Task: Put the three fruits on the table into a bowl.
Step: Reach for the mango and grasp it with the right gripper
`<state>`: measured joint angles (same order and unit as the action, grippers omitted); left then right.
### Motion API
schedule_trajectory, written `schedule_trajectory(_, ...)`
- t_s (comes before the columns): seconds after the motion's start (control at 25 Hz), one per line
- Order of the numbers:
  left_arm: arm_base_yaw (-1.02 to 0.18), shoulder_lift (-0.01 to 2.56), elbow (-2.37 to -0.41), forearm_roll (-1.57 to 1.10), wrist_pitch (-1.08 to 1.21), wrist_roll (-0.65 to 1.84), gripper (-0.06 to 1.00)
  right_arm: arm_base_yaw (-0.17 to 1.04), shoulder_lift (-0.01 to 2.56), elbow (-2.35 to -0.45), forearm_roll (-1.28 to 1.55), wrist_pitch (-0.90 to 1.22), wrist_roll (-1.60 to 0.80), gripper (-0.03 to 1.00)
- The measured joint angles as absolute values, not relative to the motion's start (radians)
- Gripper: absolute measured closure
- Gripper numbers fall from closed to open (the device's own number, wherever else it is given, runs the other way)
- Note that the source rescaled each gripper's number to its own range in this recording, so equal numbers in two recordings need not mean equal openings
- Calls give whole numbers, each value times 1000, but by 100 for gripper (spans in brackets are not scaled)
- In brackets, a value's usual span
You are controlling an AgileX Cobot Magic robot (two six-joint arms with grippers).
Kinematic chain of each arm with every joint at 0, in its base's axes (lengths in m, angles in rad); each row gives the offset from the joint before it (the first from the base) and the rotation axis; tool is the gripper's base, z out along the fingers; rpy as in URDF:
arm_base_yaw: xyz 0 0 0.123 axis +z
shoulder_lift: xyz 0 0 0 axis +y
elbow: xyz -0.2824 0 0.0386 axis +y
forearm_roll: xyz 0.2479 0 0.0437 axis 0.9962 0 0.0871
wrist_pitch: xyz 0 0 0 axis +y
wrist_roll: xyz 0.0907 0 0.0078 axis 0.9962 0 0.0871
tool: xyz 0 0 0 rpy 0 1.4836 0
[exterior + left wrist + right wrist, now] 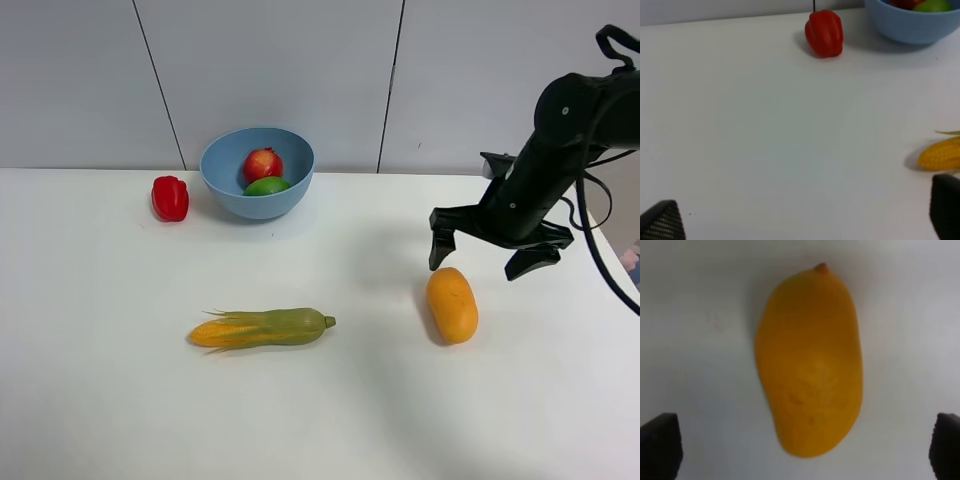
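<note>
The orange mango is next for my right gripper. It should go down and close across the mango's middle (pixel 451 301) (pixel 809 367), with fingers on the mango's long sides.
The orange mango (pixel 452 305) lies on the white table (pixel 100 350) at the right. My right gripper (pixel 480 264) is open and hovers just above and behind it, empty. In the right wrist view the mango (pixel 810 360) lies lengthwise between the two wide-spread fingertips (pixel 660 447). The light-blue bowl (pixel 230 195) stands at the back, holding the red-yellow pomegranate (pixel 262 163) and the green lime (pixel 267 186). My left gripper (pixel 802 220) is open and empty over bare table; it does not show in the exterior view.
A small red bell pepper (pixel 170 198) stands left of the bowl. A yellow corn cob with green husk (pixel 262 328) lies in the middle front. A grey panel wall runs behind the table's back edge.
</note>
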<state>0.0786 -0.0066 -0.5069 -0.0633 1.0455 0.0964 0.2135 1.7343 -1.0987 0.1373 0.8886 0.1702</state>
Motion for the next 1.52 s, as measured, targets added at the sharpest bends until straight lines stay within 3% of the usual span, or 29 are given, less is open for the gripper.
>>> schedule_trajectory(0.28,79,-7,-507,-63,1046,96,-5,213,1736,-936,142,708,170,-3)
schedule_trajectory(0.96,79,-7,-507,-63,1046,96,-6,255,1862,-929,167,534,160,-3)
schedule_trajectory(1.16,79,-7,-507,-63,1046,96,-6,256,1900,-927,175,524,150,4)
schedule_trajectory(1.24,79,-7,-507,-63,1046,96,-6,256,1906,-927,175,524,147,12)
schedule_trajectory(1.28,79,-7,-507,-63,1046,96,-6,256,1908,-927,175,524,147,22)
schedule_trajectory(1.32,79,-7,-507,-63,1046,96,-6,256,1908,-927,175,524,147,39)
schedule_trajectory(1.4,79,-7,-507,-63,1046,96,-6,256,1908,-927,175,525,147,95)
schedule_trajectory(1.52,79,-7,-507,-63,1046,96,-6,257,1908,-928,181,546,145,97)
